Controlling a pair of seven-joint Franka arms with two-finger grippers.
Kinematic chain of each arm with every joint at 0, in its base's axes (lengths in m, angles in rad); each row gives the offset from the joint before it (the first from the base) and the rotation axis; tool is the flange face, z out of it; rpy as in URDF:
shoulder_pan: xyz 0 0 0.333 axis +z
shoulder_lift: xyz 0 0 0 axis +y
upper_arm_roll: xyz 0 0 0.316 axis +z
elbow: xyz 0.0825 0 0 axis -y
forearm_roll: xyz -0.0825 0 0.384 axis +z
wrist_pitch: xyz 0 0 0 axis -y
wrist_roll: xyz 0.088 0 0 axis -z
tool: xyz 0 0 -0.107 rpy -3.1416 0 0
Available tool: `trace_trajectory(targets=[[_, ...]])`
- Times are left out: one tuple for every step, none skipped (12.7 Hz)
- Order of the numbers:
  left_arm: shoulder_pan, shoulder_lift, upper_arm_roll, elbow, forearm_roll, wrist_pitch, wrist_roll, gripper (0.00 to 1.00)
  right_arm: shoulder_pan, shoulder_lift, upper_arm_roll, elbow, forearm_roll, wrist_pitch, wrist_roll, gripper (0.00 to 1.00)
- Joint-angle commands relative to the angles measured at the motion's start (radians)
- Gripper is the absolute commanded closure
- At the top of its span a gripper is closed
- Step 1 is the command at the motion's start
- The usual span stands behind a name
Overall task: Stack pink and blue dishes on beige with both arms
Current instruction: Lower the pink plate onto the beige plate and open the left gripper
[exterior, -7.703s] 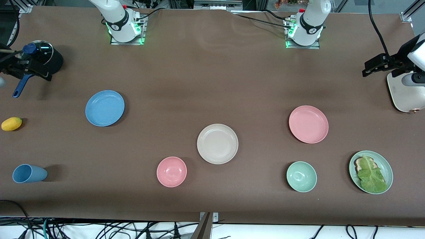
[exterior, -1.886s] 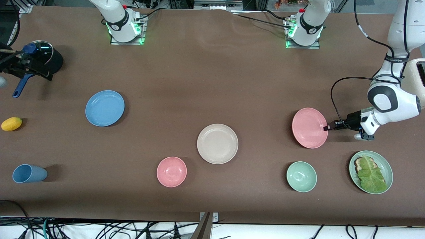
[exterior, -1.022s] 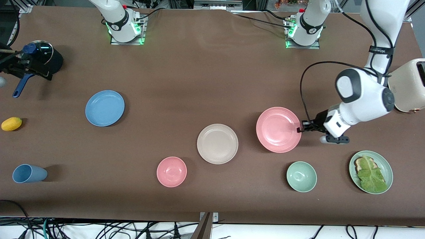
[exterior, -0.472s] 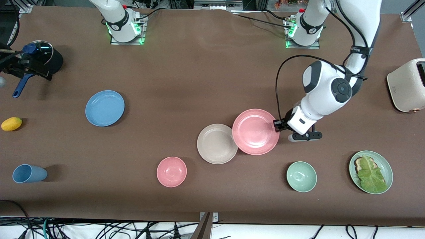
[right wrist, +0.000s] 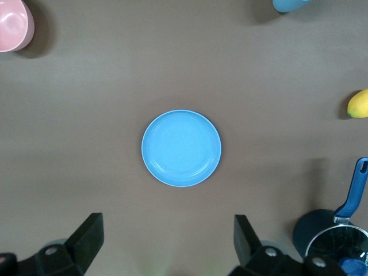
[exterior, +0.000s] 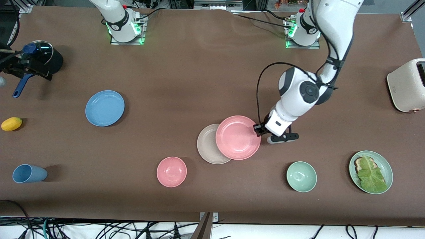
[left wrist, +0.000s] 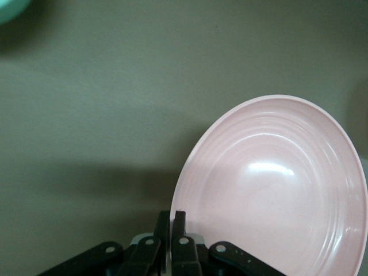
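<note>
Next, my left gripper sets the pink plate down squarely over the middle of the beige plate (exterior: 217,143).
The pink plate (exterior: 237,137) hangs above the table, overlapping the beige plate (exterior: 206,144), whose uncovered side still shows. My left gripper (exterior: 258,130) is shut on the pink plate's rim on the side toward the left arm's end. In the left wrist view the two fingers (left wrist: 179,218) pinch the rim of the pink plate (left wrist: 276,184). The blue plate (exterior: 105,108) lies flat toward the right arm's end. My right gripper (right wrist: 168,217) waits high over the blue plate (right wrist: 181,148), open and holding nothing. It is at the left edge of the front view.
A small pink bowl (exterior: 171,171) and a green bowl (exterior: 301,176) sit nearer the front camera. A pale green plate with lettuce (exterior: 371,172) and a toaster (exterior: 406,86) are at the left arm's end. A blue cup (exterior: 29,173), lemon (exterior: 11,123) and lidded pot (exterior: 44,58) are at the right arm's end.
The left gripper has carried the pink plate from its resting spot toward the right arm's end, and it now overlaps more of the beige plate. The blue plate has not moved.
</note>
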Motion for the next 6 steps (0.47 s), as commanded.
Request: trace_trajectory(targets=[[-0.053, 0.062, 0.018, 0.039, 0.033, 0.063, -0.07, 1.0, 0.004, -0.004, -0.006, 0.006, 0.006, -0.012, -0.007, 0.0], [-0.061, 0.082, 0.018, 0.049, 0.033, 0.087, -0.081, 1.0, 0.004, -0.004, -0.006, 0.006, 0.006, -0.012, -0.007, 0.0], [-0.073, 0.101, 0.019, 0.06, 0.033, 0.095, -0.095, 1.0, 0.004, -0.004, -0.006, 0.006, 0.006, -0.012, -0.007, 0.0], [-0.085, 0.116, 0.025, 0.075, 0.033, 0.098, -0.113, 1.0, 0.004, -0.004, -0.006, 0.006, 0.006, -0.012, -0.007, 0.0], [-0.113, 0.124, 0.047, 0.083, 0.033, 0.098, -0.135, 1.0, 0.004, -0.004, -0.006, 0.006, 0.006, -0.012, -0.007, 0.0], [-0.145, 0.133, 0.077, 0.095, 0.033, 0.098, -0.144, 1.0, 0.004, -0.004, -0.006, 0.006, 0.007, -0.012, -0.007, 0.0]])
